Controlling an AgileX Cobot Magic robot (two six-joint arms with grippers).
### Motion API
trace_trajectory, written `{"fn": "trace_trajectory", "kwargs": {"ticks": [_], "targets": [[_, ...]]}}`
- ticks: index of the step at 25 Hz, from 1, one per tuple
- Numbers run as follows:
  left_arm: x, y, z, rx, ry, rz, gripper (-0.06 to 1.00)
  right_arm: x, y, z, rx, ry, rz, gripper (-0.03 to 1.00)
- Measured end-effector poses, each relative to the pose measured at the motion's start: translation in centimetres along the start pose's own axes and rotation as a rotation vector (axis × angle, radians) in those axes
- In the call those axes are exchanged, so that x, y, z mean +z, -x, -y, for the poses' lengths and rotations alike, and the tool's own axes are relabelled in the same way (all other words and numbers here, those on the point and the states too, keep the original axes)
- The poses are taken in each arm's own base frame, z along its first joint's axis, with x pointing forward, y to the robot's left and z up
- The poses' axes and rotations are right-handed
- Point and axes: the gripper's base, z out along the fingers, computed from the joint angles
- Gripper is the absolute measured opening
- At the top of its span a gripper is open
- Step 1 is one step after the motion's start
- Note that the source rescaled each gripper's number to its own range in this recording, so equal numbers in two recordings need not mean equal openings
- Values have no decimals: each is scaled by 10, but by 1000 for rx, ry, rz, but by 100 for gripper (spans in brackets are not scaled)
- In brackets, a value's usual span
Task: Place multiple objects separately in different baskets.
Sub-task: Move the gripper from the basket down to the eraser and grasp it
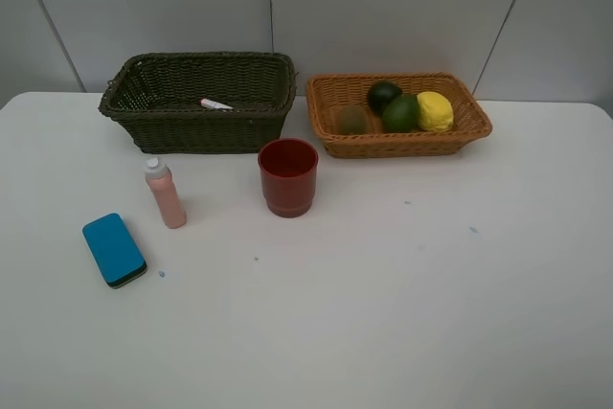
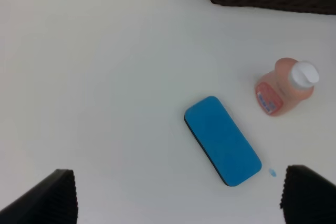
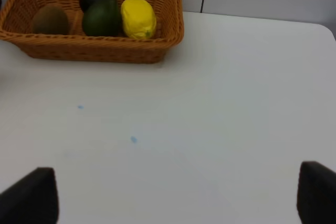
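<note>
The robot's left gripper will next go down to the blue eraser beside the pink bottle and close across the eraser's middle (image 1: 114, 249) (image 2: 223, 140), on both long sides.
The dark olive basket (image 1: 196, 128) at the back left holds a white marker (image 1: 215, 104). The orange basket (image 1: 402, 147) to its right holds the brown kiwi (image 1: 351, 120), dark mangosteen (image 1: 383, 95), green round fruit (image 1: 401, 113) and yellow lemon (image 1: 435, 111). On the table stand the red cup (image 1: 287, 176) and the pink bottle (image 1: 166, 193), and the blue eraser (image 1: 114, 249) lies flat. My left gripper (image 2: 178, 198) hangs open above the eraser (image 2: 222, 140), with the bottle (image 2: 286, 87) beside it. My right gripper (image 3: 173, 198) is open over bare table, short of the orange basket (image 3: 94, 49).
The white table (image 1: 402, 294) has a few small blue specks. A grey panelled wall stands behind the baskets. Neither arm shows in the high view.
</note>
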Motion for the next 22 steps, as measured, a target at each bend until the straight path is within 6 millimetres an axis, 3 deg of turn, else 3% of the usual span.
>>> {"fn": "trace_trajectory", "kwargs": {"ticks": [11, 16, 22], "targets": [[78, 22, 21, -273, -22, -178, 100, 0, 0, 0, 0, 0, 0, 100], [117, 13, 23, -310, 10, -265, 100, 0, 0, 0, 0, 0, 0, 100], [165, -13, 23, -361, 21, -343, 100, 0, 0, 0, 0, 0, 0, 100]]}}
